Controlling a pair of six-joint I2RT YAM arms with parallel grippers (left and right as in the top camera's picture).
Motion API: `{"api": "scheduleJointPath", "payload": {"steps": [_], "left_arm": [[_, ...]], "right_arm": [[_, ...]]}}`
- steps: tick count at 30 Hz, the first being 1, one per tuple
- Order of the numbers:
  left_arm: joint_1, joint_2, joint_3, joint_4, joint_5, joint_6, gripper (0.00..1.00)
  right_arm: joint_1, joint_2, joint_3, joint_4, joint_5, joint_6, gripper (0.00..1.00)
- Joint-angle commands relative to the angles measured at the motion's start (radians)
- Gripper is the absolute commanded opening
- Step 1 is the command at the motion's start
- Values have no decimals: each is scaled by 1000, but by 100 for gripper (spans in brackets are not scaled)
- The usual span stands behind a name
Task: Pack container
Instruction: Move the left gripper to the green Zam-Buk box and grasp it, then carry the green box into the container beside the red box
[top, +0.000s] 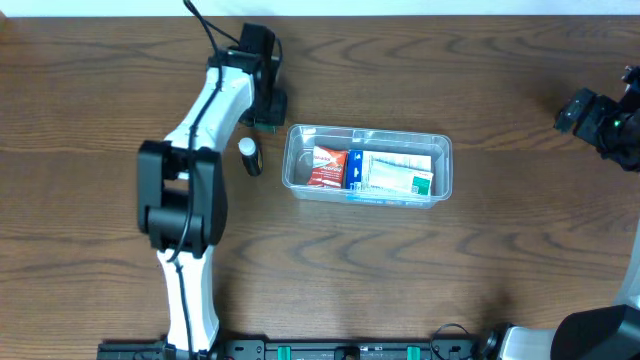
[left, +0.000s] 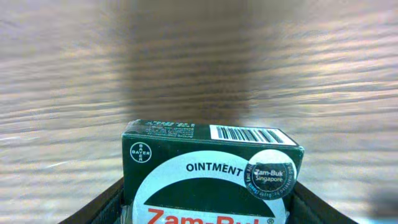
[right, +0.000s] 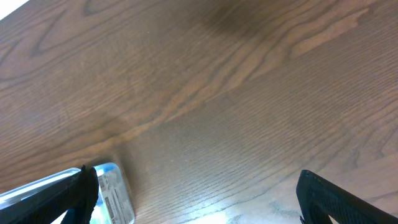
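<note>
I need to let go of the green Zam-Buk ointment box with my left gripper on the red-and-white packet in the container (top: 335, 170).
The clear rectangular container (top: 367, 165) lies at the table's middle, holding a red-and-white packet (top: 327, 166) and a white-and-blue box (top: 395, 172). My left gripper (top: 268, 108) is just left of the container's far left corner, shut on a dark green Zam-Buk ointment box (left: 211, 174), which fills the bottom of the left wrist view between the two fingers. My right gripper (top: 600, 120) is open and empty at the far right edge; its wrist view shows its two fingertips wide apart and a corner of the container (right: 115, 190).
A small dark bottle with a white cap (top: 250, 157) stands on the wooden table just left of the container, beside the left arm. The left arm's body runs from the front edge up to the gripper.
</note>
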Motion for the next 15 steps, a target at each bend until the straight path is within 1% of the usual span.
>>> {"api": "scheduleJointPath", "payload": {"steps": [1, 6, 11, 15], "left_arm": [[4, -121, 37, -17, -3, -23, 62], [3, -222, 37, -67, -3, -90, 62], [-19, -306, 37, -192, 17, -176, 61], [-65, -333, 37, -286, 58, -204, 61]], "right_arm": [[-1, -5, 2, 0, 0, 10, 99], [-1, -5, 2, 0, 0, 10, 99], [-1, -5, 2, 0, 0, 10, 99], [-1, -5, 2, -1, 0, 10, 99]]}}
